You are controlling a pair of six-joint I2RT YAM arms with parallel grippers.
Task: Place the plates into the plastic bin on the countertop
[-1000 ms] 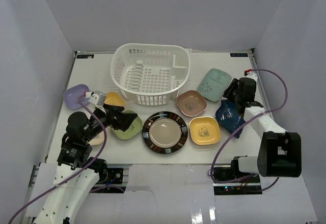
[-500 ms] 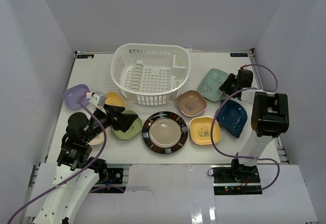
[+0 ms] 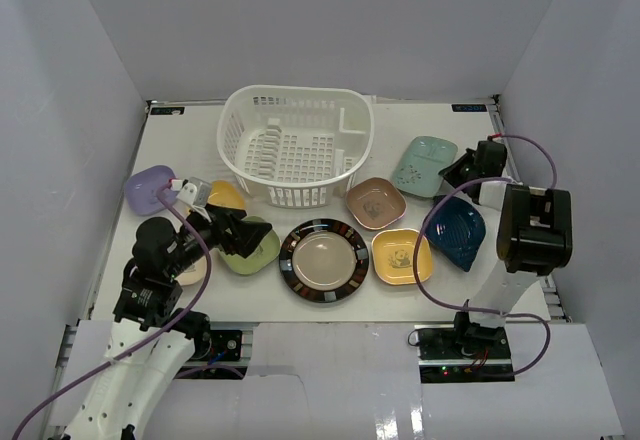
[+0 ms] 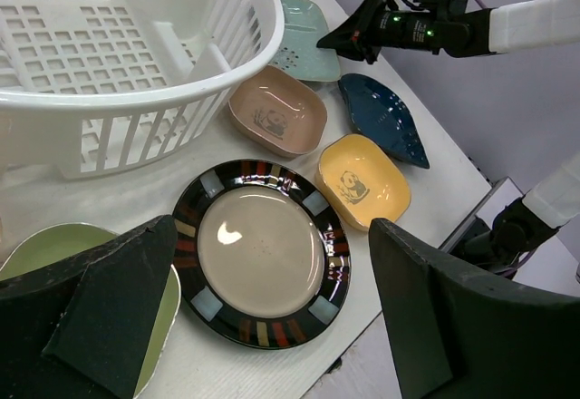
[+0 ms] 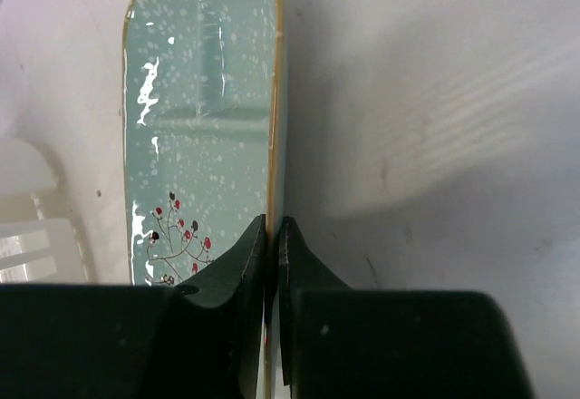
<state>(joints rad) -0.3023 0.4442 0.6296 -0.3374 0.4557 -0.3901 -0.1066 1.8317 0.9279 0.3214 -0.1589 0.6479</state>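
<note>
The robot's right gripper needs to release the mint dish on the gridded bottom of the white plastic bin (image 3: 309,158), next to the bin's pegs.
The white plastic bin (image 3: 295,155) stands at the back middle of the countertop (image 3: 190,135) and holds no plates. My right gripper (image 3: 458,172) is shut on the rim of the mint dish (image 3: 424,165), which tilts up at the back right; its speckled face shows in the right wrist view (image 5: 199,127). My left gripper (image 3: 235,232) is open over the green dish (image 3: 252,250), empty. The large patterned plate (image 3: 324,260), yellow dish (image 3: 402,256), brown dish (image 3: 376,202) and dark blue dish (image 3: 455,232) lie in front of the bin. A lavender dish (image 3: 148,187) lies at far left.
A second yellow dish (image 3: 226,196) sits by the bin's left front corner. A cream dish (image 3: 190,272) is mostly hidden under my left arm. Grey walls close in the left, back and right. Purple cables loop over both arms.
My right gripper moved from the dark blue dish back to the mint dish, closed on its rim and tilted it up. The left arm has hardly moved.
</note>
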